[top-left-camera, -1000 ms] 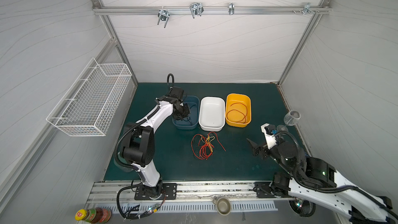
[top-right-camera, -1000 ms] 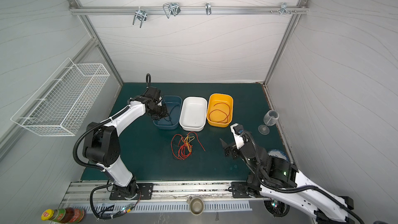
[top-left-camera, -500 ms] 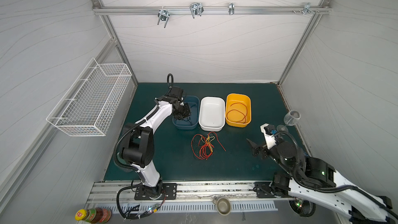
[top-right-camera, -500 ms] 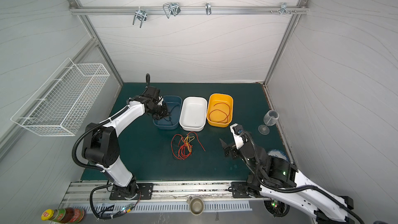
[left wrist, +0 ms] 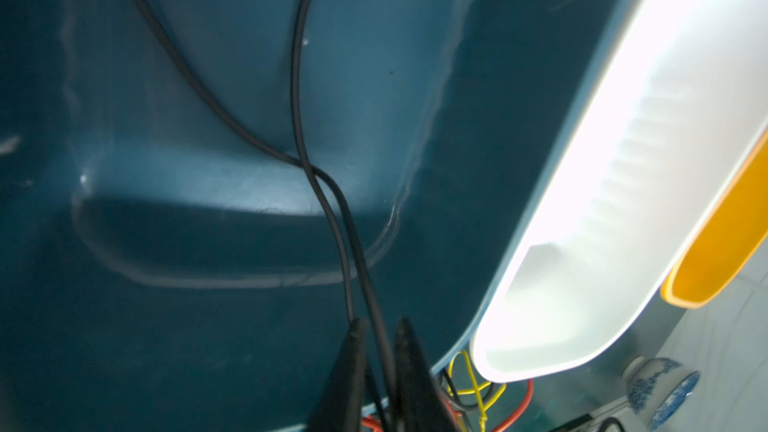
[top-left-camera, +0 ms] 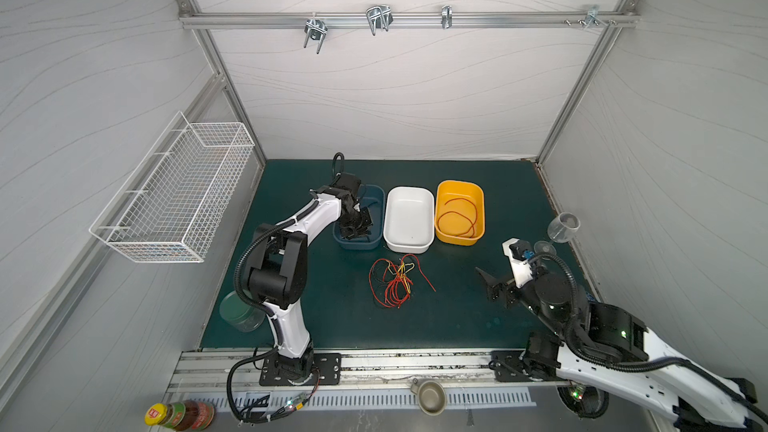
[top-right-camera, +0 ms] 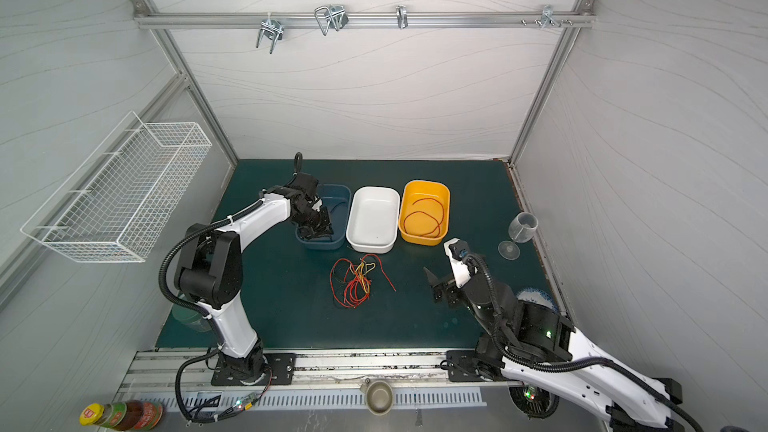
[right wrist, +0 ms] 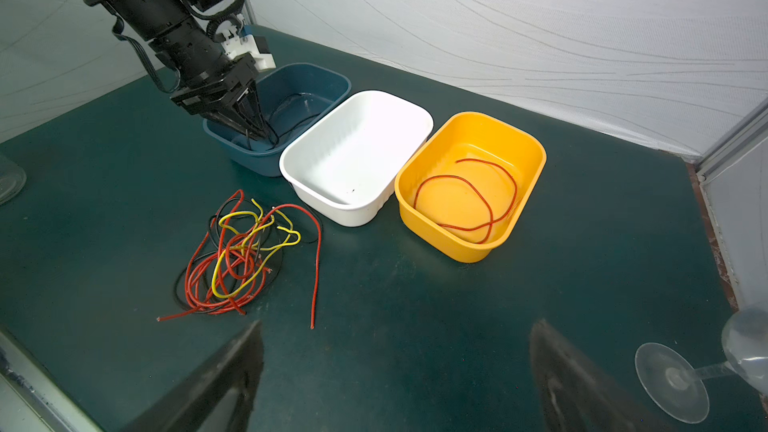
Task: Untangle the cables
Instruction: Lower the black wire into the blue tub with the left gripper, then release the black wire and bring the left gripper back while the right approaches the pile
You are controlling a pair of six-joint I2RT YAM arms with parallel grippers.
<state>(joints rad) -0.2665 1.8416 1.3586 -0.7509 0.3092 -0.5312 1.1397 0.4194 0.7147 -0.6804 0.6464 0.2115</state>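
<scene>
The robot's right gripper needs to next move to the tangle's middle (top-left-camera: 398,273) (right wrist: 254,233), on the side toward the white bin, and close on the yellow cable there.
A tangle of red, yellow and black cables (top-left-camera: 395,280) (right wrist: 241,251) lies on the green mat in front of three bins. My left gripper (top-left-camera: 353,232) (left wrist: 380,326) reaches down into the blue bin (top-left-camera: 374,195), shut on a black cable (left wrist: 299,76) that passes between its fingertips and loops over the bin floor. One red cable (top-left-camera: 457,218) (right wrist: 469,201) lies coiled in the yellow bin (top-left-camera: 459,184). The white bin (top-left-camera: 409,218) between them holds nothing. My right gripper (top-left-camera: 492,284) (right wrist: 397,326) hovers open over bare mat, to the right of the tangle.
A wine glass (top-left-camera: 561,228) (right wrist: 706,367) lies on its side at the mat's right edge, near my right arm. A clear jar (top-left-camera: 241,311) stands at the left front corner. A wire basket (top-left-camera: 178,197) hangs on the left wall.
My left gripper's fingers, closed inside the blue bin, have moved toward its front and slightly right. The right arm and the tangle have not moved.
</scene>
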